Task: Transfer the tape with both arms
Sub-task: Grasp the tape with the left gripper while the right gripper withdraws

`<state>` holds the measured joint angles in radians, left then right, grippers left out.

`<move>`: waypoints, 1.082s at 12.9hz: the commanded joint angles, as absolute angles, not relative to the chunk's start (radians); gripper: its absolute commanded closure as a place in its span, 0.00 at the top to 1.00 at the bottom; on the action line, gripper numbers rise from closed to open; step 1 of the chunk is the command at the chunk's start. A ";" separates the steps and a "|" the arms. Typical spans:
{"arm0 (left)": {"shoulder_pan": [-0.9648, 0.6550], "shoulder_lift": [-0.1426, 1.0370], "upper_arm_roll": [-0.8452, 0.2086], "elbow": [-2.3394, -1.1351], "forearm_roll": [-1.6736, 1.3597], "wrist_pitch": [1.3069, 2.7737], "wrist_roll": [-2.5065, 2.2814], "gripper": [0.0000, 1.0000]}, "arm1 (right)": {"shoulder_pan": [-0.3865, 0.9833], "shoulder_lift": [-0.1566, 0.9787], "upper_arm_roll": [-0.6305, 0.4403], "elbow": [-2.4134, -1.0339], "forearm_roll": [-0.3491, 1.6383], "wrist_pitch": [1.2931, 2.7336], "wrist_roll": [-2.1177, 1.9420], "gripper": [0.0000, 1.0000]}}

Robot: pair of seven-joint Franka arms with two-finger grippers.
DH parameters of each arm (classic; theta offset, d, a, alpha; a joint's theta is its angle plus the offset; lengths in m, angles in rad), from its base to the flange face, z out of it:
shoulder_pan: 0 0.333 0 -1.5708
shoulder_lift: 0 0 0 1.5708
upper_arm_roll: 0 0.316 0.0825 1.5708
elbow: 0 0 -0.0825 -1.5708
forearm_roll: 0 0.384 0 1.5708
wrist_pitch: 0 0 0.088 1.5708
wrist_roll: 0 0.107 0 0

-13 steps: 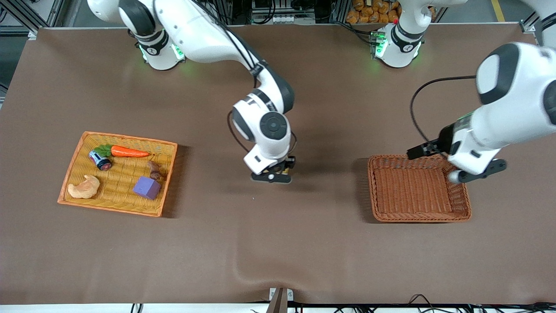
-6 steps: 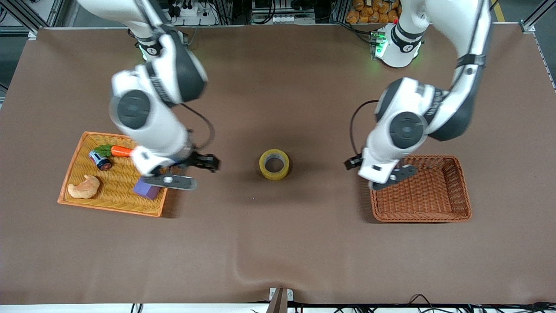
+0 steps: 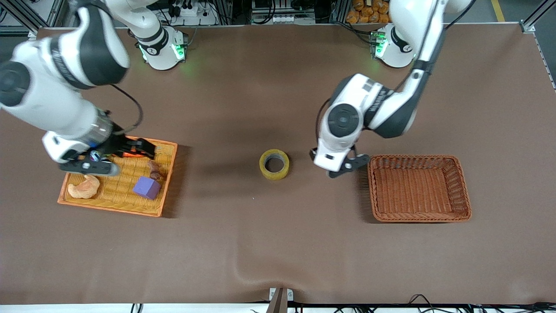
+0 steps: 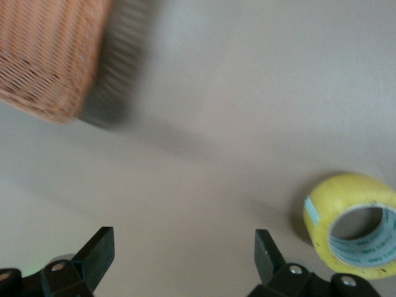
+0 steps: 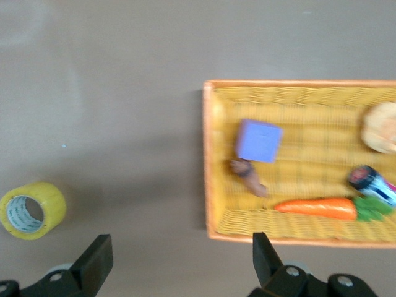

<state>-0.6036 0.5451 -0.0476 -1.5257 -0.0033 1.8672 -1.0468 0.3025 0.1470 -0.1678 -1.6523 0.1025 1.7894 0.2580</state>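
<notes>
Next, the robot's left gripper needs to move to the tape's side (image 3: 285, 162) (image 4: 318, 235) nearest the brown basket and close there, with one finger inside the tape's ring.
The tape (image 3: 274, 164), a yellowish ring with a grey core, lies flat in the middle of the table, free of both grippers. It also shows in the left wrist view (image 4: 352, 226) and the right wrist view (image 5: 32, 210). My left gripper (image 3: 343, 167) is open and empty, above the table between the tape and the brown basket (image 3: 419, 217); its jaws (image 4: 182, 253) stand wide apart. My right gripper (image 3: 108, 157) is open and empty, up over the yellow tray (image 3: 165, 182); its jaws (image 5: 179, 253) are wide apart.
The yellow tray, toward the right arm's end, holds a purple cube (image 3: 147, 187), a tan pastry (image 3: 84, 187), a small brown piece (image 3: 154, 169), a carrot (image 5: 315, 208) and a small can (image 5: 371, 182). The brown basket (image 4: 49, 62) toward the left arm's end holds nothing.
My right gripper left the tape on the table's middle and swung away to over the yellow tray. My left gripper moved from over the brown basket toward the tape.
</notes>
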 commanded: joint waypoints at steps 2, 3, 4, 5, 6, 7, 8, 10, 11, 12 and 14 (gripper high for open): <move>-0.685 0.667 -0.040 -1.424 0.005 1.919 -1.156 1.00 | 0.181 0.087 -0.152 -1.617 0.091 1.692 0.226 1.00; -0.699 0.681 -0.040 -1.422 0.005 1.958 -1.184 1.00 | 0.164 0.090 -0.152 -1.608 0.089 1.690 0.212 1.00; -0.718 0.695 -0.037 -1.422 0.006 1.988 -1.222 1.00 | 0.154 0.091 -0.152 -1.606 0.086 1.690 0.207 1.00; -0.732 0.699 -0.037 -1.422 0.011 2.008 -1.262 1.00 | 0.140 0.089 -0.152 -1.598 0.087 1.689 0.192 1.00; -0.739 0.699 -0.037 -1.422 0.012 2.025 -1.284 1.00 | 0.138 0.086 -0.153 -1.594 0.086 1.683 0.142 1.00; -0.753 0.704 -0.037 -1.422 0.012 2.046 -1.298 1.00 | 0.135 0.084 -0.156 -1.592 0.078 1.663 0.083 1.00; -0.755 0.713 -0.037 -1.422 0.011 2.077 -1.316 1.00 | 0.137 0.083 -0.156 -1.585 0.024 1.643 0.042 1.00; -0.756 0.722 -0.038 -1.424 0.011 2.123 -1.333 1.00 | 0.135 0.093 -0.153 -1.510 -0.006 1.567 0.046 1.00; -0.756 0.727 -0.038 -1.425 0.011 2.123 -1.333 1.00 | 0.135 0.097 -0.155 -1.488 -0.008 1.525 0.048 1.00; -0.761 0.754 -0.037 -1.424 0.014 2.131 -1.335 1.00 | 0.135 0.097 -0.155 -1.479 -0.008 1.511 0.048 1.00; -0.791 0.817 -0.029 -1.425 0.031 2.215 -1.357 1.00 | 0.133 0.095 -0.156 -1.479 -0.005 1.506 0.046 1.00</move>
<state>-0.7571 0.7469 -0.0448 -1.4494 -0.0021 2.1477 -1.3107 0.1519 0.0857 -0.1685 -1.5018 0.0077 1.5285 0.0636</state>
